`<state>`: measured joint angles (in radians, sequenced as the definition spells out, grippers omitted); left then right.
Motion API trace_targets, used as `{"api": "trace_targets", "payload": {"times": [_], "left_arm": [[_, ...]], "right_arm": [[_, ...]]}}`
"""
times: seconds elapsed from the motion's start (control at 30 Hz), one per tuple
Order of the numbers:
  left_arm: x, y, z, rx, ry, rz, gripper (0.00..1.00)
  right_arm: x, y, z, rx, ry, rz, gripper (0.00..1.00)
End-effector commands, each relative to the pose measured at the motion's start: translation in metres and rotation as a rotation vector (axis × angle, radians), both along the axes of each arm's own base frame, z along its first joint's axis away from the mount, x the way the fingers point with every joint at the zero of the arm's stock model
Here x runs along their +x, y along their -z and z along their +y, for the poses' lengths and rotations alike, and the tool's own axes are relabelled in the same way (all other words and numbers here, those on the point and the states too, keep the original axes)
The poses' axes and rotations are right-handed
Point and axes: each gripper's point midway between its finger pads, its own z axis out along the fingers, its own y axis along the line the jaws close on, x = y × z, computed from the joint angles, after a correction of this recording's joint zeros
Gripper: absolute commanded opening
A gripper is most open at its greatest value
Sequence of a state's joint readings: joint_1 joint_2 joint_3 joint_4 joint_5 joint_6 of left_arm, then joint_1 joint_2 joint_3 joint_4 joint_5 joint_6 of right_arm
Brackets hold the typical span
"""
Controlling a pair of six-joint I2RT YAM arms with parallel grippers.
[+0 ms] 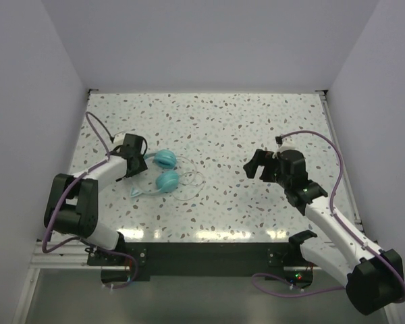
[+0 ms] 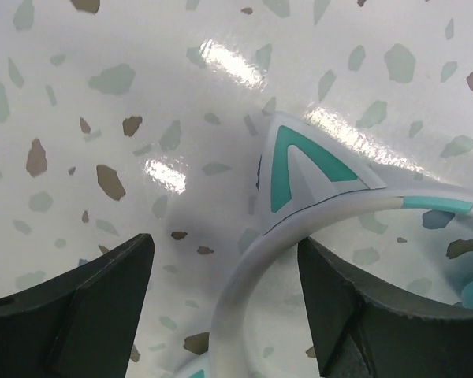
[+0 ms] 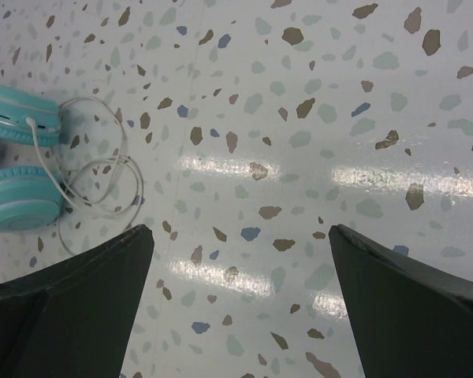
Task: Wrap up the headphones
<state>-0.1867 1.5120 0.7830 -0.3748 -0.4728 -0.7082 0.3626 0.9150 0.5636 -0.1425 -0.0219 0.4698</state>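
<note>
My right gripper should move in and close on the whitish cord's loose loops (image 1: 204, 179) (image 3: 141, 189), on the side that is away from the turquoise earcups.
The turquoise headphones (image 1: 166, 170) lie on the speckled table left of centre, their two round earcups side by side. The thin whitish cord (image 1: 189, 182) lies in loose loops to their right. My left gripper (image 1: 135, 150) is low over the headband end, on the headphones' left. In the left wrist view the white headband (image 2: 315, 220), with a teal triangular ear, curves between my left gripper's (image 2: 225, 244) open jaws, closer to the right finger (image 2: 378, 315). My right gripper (image 1: 258, 167) hovers open right of centre. In its view the earcups (image 3: 17, 197) and cord (image 3: 102, 173) lie far left of the gripper (image 3: 240, 236).
White walls close in the table (image 1: 256, 121) on the left, back and right. Purple cables (image 1: 331, 152) arc over both arms. The dark mounting rail (image 1: 209, 253) runs along the near edge.
</note>
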Motion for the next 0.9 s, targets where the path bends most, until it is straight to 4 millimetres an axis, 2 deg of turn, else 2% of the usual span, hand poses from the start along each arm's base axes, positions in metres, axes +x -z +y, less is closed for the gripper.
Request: {"api": "trace_targets", "payload": {"times": [0.0,0.03,0.07,0.13,0.23,0.4,0.53,0.6,0.7,0.73,0.8,0.83,0.87], "left_arm": [[0.023,-0.016,0.007,0.156,0.252,0.031,0.78],[0.027,-0.013,-0.002,0.131,0.310,0.036,0.77],[0.027,-0.010,-0.004,0.122,0.328,0.047,0.72],[0.029,-0.003,-0.015,0.080,0.399,0.056,0.71],[0.024,0.007,-0.023,0.046,0.451,0.093,0.66],[0.014,0.015,-0.022,0.047,0.464,0.129,0.60],[0.008,0.028,-0.024,0.035,0.498,0.183,0.42],[0.002,0.034,-0.026,0.022,0.507,0.203,0.40],[0.007,0.028,-0.036,-0.022,0.501,0.165,0.26],[0.012,0.019,-0.040,-0.032,0.503,0.133,0.17],[0.023,0.003,-0.048,-0.043,0.495,0.075,0.08],[0.028,-0.010,-0.050,-0.048,0.490,0.031,0.00],[0.032,-0.019,-0.053,-0.053,0.493,0.001,0.00]], "right_arm": [[0.002,-0.008,0.004,0.009,-0.025,-0.033,0.99],[0.001,-0.008,0.003,0.009,-0.025,-0.033,0.99],[0.001,-0.008,0.003,0.009,-0.025,-0.033,0.99],[0.001,-0.009,0.003,0.009,-0.020,-0.036,0.99],[0.001,-0.010,0.002,0.008,-0.017,-0.042,0.99],[0.001,-0.009,0.002,0.007,-0.019,-0.039,0.99],[0.000,-0.009,0.001,0.005,-0.018,-0.039,0.99],[0.000,-0.008,0.001,0.004,-0.015,-0.038,0.99],[0.001,-0.007,0.002,0.003,-0.020,-0.036,0.99],[0.001,-0.008,0.005,0.008,-0.035,-0.037,0.99],[0.000,-0.008,0.009,0.017,-0.067,-0.044,0.99],[-0.002,-0.009,0.016,0.038,-0.104,-0.052,0.99],[-0.004,-0.011,0.019,0.045,-0.126,-0.058,0.99]]}}
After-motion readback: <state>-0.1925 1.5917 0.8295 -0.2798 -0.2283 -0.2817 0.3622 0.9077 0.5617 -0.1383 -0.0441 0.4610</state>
